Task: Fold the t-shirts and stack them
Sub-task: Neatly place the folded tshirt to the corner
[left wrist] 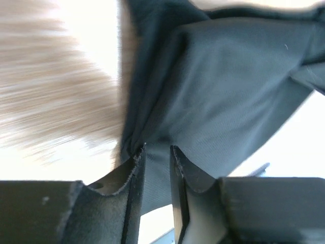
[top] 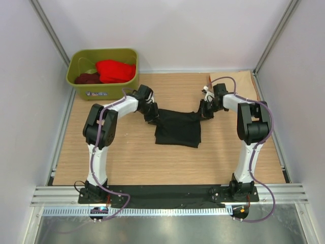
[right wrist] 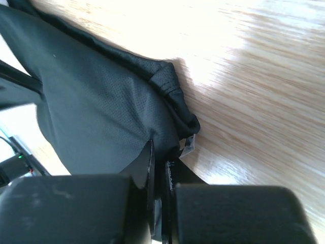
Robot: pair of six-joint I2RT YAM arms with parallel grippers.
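Observation:
My right gripper will let go of the folded black t-shirt so that it rests on top of the beige t-shirt point(top: 231, 83) by the back wall.
The black t-shirt point(top: 177, 128) lies on the middle of the table, held only by the right gripper. My left gripper point(top: 152, 116) is slightly open at the shirt's left upper edge, and black cloth point(left wrist: 228, 91) shows through the gap between its fingers point(left wrist: 157, 148). My right gripper point(top: 204, 111) is shut on the right upper edge of the cloth point(right wrist: 91, 101), its jaws point(right wrist: 161, 152) pinched together beside a rolled hem and a small white label point(right wrist: 188, 145). A red t-shirt point(top: 116, 70) and a maroon one point(top: 87, 78) lie in the tub. A beige one point(top: 242, 85) lies flat at the back right.
The olive-green plastic tub point(top: 104, 90) stands at the back left corner, just behind the left arm. White walls close in the table on three sides. The bare wooden table point(top: 132, 157) stretches in front of the black shirt.

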